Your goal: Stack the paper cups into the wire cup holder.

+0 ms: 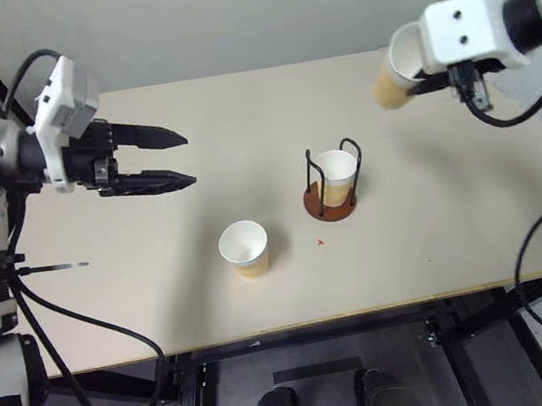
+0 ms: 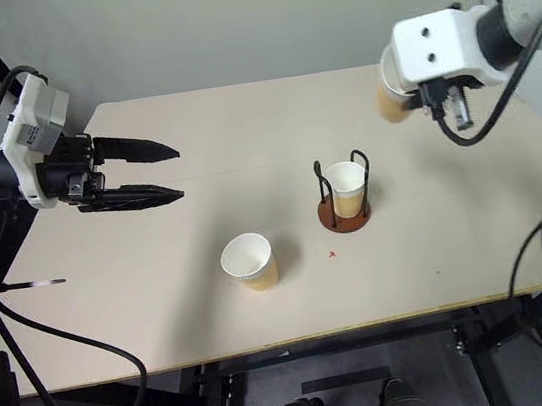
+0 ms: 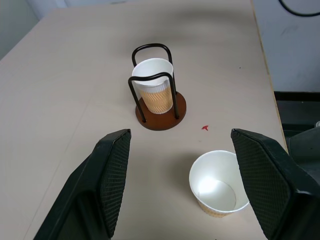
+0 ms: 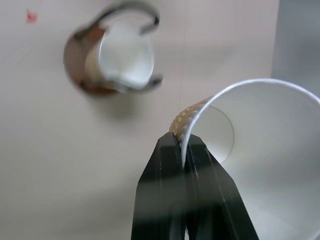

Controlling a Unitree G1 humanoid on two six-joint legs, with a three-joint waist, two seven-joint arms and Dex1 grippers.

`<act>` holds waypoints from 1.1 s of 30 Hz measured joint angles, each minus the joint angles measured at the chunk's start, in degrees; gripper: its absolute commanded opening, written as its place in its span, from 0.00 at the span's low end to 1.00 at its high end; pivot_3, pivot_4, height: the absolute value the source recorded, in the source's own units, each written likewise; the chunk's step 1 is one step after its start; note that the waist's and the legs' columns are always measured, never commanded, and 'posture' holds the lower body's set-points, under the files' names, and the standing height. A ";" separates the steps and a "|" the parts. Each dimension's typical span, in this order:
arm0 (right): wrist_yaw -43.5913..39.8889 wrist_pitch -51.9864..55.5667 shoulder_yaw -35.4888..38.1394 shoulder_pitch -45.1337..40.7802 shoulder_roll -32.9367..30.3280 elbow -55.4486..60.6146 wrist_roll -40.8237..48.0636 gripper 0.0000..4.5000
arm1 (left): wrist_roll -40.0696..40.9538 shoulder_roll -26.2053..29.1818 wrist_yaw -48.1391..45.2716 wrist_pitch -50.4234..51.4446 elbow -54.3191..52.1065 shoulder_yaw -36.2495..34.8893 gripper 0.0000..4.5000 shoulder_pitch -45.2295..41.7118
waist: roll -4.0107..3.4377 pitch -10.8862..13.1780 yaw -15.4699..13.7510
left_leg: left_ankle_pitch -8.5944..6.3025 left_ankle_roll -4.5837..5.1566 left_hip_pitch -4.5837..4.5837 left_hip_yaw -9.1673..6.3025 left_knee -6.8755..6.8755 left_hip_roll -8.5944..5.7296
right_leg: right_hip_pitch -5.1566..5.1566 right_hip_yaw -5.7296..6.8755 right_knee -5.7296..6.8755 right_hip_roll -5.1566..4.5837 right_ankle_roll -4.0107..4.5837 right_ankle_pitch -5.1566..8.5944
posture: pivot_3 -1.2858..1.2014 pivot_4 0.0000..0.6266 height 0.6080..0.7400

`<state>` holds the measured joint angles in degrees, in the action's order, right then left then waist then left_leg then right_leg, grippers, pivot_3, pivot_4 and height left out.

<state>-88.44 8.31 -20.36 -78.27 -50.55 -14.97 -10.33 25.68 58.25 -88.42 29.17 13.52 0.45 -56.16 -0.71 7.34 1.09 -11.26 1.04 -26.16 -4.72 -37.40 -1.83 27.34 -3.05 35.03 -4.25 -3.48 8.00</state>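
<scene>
My right gripper is going to release its paper cup inside the upright cup (image 1: 336, 167) (image 4: 126, 58) between the black loops of the wire cup holder.
The wire cup holder (image 1: 335, 201) stands mid-table with one paper cup (image 1: 337, 175) upright inside its black loops. A second paper cup (image 1: 245, 248) stands loose on the table in front and to the left of it. My right gripper (image 4: 186, 142) is shut on the rim wall of a third paper cup (image 1: 397, 70), held tilted in the air above the table's far right part. My left gripper (image 1: 180, 158) hovers open and empty over the table's left side, pointing toward the holder.
The tan table (image 1: 453, 208) has a small red mark (image 1: 321, 242) just in front of the holder. Its front edge runs close below the loose cup. Black cables hang off both arms at the table's sides.
</scene>
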 measured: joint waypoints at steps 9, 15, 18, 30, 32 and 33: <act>-1.56 -5.13 -3.51 -0.96 8.69 -4.42 -1.12 0.01 | 0.04 -0.29 0.07 0.16 -0.11 0.02 0.76 -0.18 | -0.01 0.01 -0.12 | 0.03 -0.06 -0.35 0.00 0.00 0.01 | 0.25 0.14 -0.04 -0.05 -0.02 0.01 | 0.52 0.24 1.00; -1.43 -10.47 -4.51 -1.36 9.60 -10.67 -3.72 0.01 | 0.20 0.14 0.33 1.17 -1.45 -0.55 0.76 0.71 | -0.01 0.01 -0.12 | 0.01 -0.05 -0.35 0.00 -0.08 0.00 | 0.23 0.16 0.00 -0.07 -0.01 0.00 | 0.52 0.24 1.00; -1.03 -12.72 -5.22 -1.36 9.88 -13.60 -5.00 0.01 | 0.27 0.43 0.62 1.70 -2.39 -0.87 0.76 1.32 | -0.01 0.01 -0.06 | 0.02 -0.06 -0.33 0.00 -0.08 0.02 | 0.23 0.17 0.03 -0.06 -0.01 0.00 | 0.52 0.24 1.00; -0.46 -15.15 -5.59 -0.57 12.06 -15.77 -6.37 0.01 | 1.19 1.15 1.20 2.66 -3.63 -1.97 0.76 2.24 | -0.01 0.01 0.03 | 0.06 -0.12 -0.26 -0.02 -0.40 0.03 | 0.16 0.17 0.30 -0.05 0.12 -0.09 | 0.52 0.24 1.00; -0.45 -15.15 -5.59 -0.25 12.40 -15.77 -6.39 0.01 | 1.38 1.21 1.22 2.72 -3.63 -1.97 0.76 2.30 | -0.01 0.01 0.04 | 0.05 -0.11 -0.26 -0.01 -0.46 0.03 | 0.15 0.17 0.32 -0.04 0.14 -0.10 | 0.52 0.24 1.00; -0.45 -15.10 -5.59 -0.17 12.77 -15.76 -6.39 0.01 | 1.40 1.27 1.24 2.74 -3.63 -1.97 0.76 2.30 | -0.01 0.01 0.07 | 0.05 -0.11 -0.26 -0.01 -0.47 0.03 | 0.15 0.16 0.34 -0.04 0.15 -0.11 | 0.52 0.24 1.00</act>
<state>-88.90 -6.80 -25.95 -78.43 -37.78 -30.73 -16.72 27.08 59.53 -87.18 31.91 9.89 -1.52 -53.86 -0.73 7.35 1.17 -11.21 0.93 -26.42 -4.73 -37.87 -1.80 27.49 -2.89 35.37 -4.29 -3.33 7.89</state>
